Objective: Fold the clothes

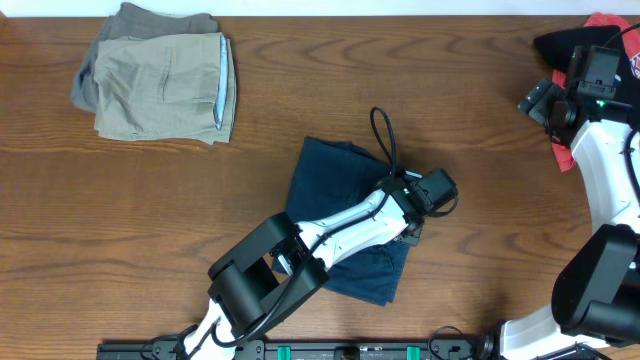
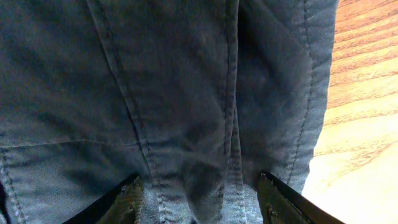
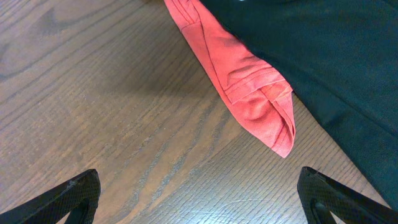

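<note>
The top layer of the navy shorts ends short of the lower layer's edge, so my left gripper needs to grab the top layer's fold (image 2: 208, 177) and pull it toward that edge.
The dark navy shorts (image 1: 330, 185) lie partly folded on the wooden table at centre. My left gripper (image 1: 432, 192) is at their right edge. In the left wrist view the navy shorts (image 2: 174, 93) fill most of the frame, and the left gripper's fingers (image 2: 202, 202) are open around a ridge of seamed fabric. My right gripper (image 1: 545, 100) is at the far right of the table. In the right wrist view it (image 3: 199, 199) is wide open and empty over bare wood.
Folded khaki shorts (image 1: 165, 80) lie at the back left. A red cloth (image 3: 242, 87) and a black garment (image 3: 336, 62) lie just ahead of the right gripper, at the table's right edge (image 1: 565, 155).
</note>
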You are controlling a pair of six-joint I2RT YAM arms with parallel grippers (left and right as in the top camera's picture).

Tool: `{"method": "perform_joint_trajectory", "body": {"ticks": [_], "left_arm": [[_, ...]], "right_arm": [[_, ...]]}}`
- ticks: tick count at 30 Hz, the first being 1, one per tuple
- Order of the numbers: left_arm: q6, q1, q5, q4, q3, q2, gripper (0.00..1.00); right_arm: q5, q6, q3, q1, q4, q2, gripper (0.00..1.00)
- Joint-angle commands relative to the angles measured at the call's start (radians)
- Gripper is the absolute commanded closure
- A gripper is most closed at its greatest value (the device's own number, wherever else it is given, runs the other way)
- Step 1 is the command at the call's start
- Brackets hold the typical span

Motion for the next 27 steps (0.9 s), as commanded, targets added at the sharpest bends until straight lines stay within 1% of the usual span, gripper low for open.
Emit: {"method": "perform_joint_trajectory", "body": {"ticks": [1, 2, 5, 6, 10, 12, 14, 17, 22, 23, 27], "left_arm": [[-0.005, 0.000, -0.031, -0.006, -0.017, 0.016, 0.40], [-0.004, 0.000, -0.032, -0.006, -0.018, 0.016, 0.45], [-0.005, 0.000, -0.035, -0.006, -0.019, 0.016, 0.48], [-0.005, 0.000, -0.035, -0.006, -0.019, 0.016, 0.51], [-0.004, 0.000, -0.035, -0.006, -0.020, 0.016, 0.56], [-0.004, 0.000, -0.035, -0.007, -0.020, 0.016, 0.62], [-0.004, 0.000, -0.035, -0.007, -0.020, 0.016, 0.65], [-0.004, 0.000, -0.035, -0.006, -0.020, 0.016, 0.73], [-0.004, 0.000, -0.035, -0.006, -0.019, 0.015, 0.92], [-0.004, 0.000, -0.035, -0.008, -0.019, 0.013, 0.94], [-0.004, 0.000, -0.035, -0.023, -0.007, -0.001, 0.94]], "right_arm": [[0.013, -0.011, 0.011, 0.000, 0.003, -0.010, 0.01], [0.013, -0.011, 0.011, 0.000, 0.003, -0.010, 0.01], [0.013, -0.011, 0.011, 0.000, 0.003, -0.010, 0.01], [0.013, -0.011, 0.011, 0.000, 0.003, -0.010, 0.01], [0.013, -0.011, 0.011, 0.000, 0.003, -0.010, 0.01], [0.013, -0.011, 0.011, 0.000, 0.003, -0.010, 0.01], [0.013, -0.011, 0.011, 0.000, 0.003, -0.010, 0.01], [0.013, -0.011, 0.011, 0.000, 0.003, -0.010, 0.01], [0.013, -0.011, 0.011, 0.000, 0.003, -0.010, 0.01], [0.013, -0.011, 0.011, 0.000, 0.003, -0.010, 0.01], [0.013, -0.011, 0.011, 0.000, 0.003, -0.010, 0.01]]}}
